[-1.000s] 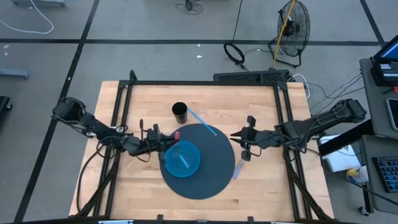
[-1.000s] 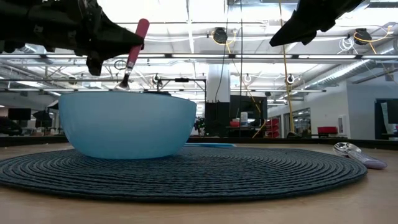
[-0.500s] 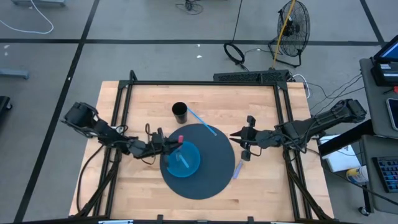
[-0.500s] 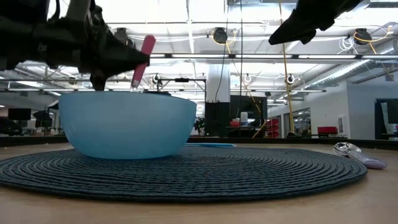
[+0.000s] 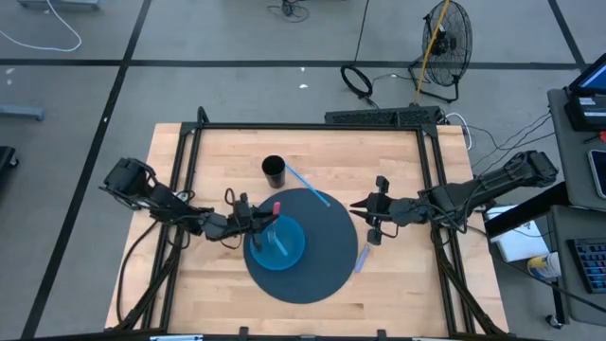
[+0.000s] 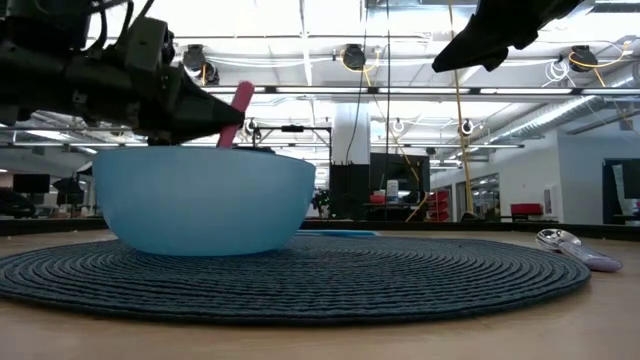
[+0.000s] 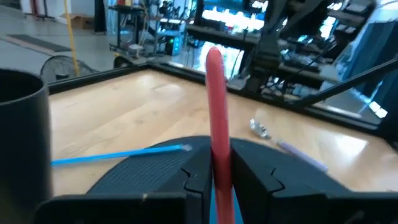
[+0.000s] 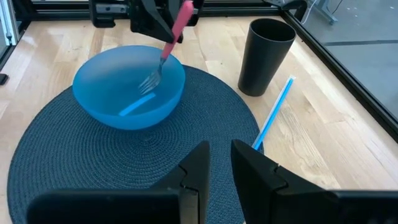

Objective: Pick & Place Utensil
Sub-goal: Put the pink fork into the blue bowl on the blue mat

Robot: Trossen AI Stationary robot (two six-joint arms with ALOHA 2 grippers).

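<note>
I should release the fork from my left gripper in the light blue bowl (image 5: 290,239), with its handle over the bowl's rim, facing the spoon.
A fork with a pink handle (image 8: 180,22) slants down into the light blue bowl (image 8: 127,87), which stands on the round dark mat (image 5: 327,260). My left gripper (image 7: 221,168) is shut on the fork at the bowl's left rim (image 5: 250,227). The fork's tines (image 8: 149,79) are inside the bowl, above a blue strip (image 8: 138,104) that lies on its floor. My right gripper (image 8: 220,155) hangs above the mat's right edge, with a narrow gap between its fingers and nothing in it. My left gripper pinches the fork's pink handle (image 7: 219,152) between its two fingers, below the handle's free end. The fingers come level from the table's left and lie across the handle. The fork is tilted, free end (image 6: 243,92) up, tines down inside the bowl; whether they touch its floor I cannot tell.
A black cup (image 5: 274,170) stands on the wood beyond the mat. A blue straw (image 5: 308,187) lies from beside the cup onto the mat's far edge. A spoon with a lilac handle (image 5: 363,258) lies at the mat's right edge.
My left gripper has gone down and a little toward the table's right, over the bowl's left rim. The fork has sunk with it: its tines, above the rim a second ago, are now inside the bowl.
</note>
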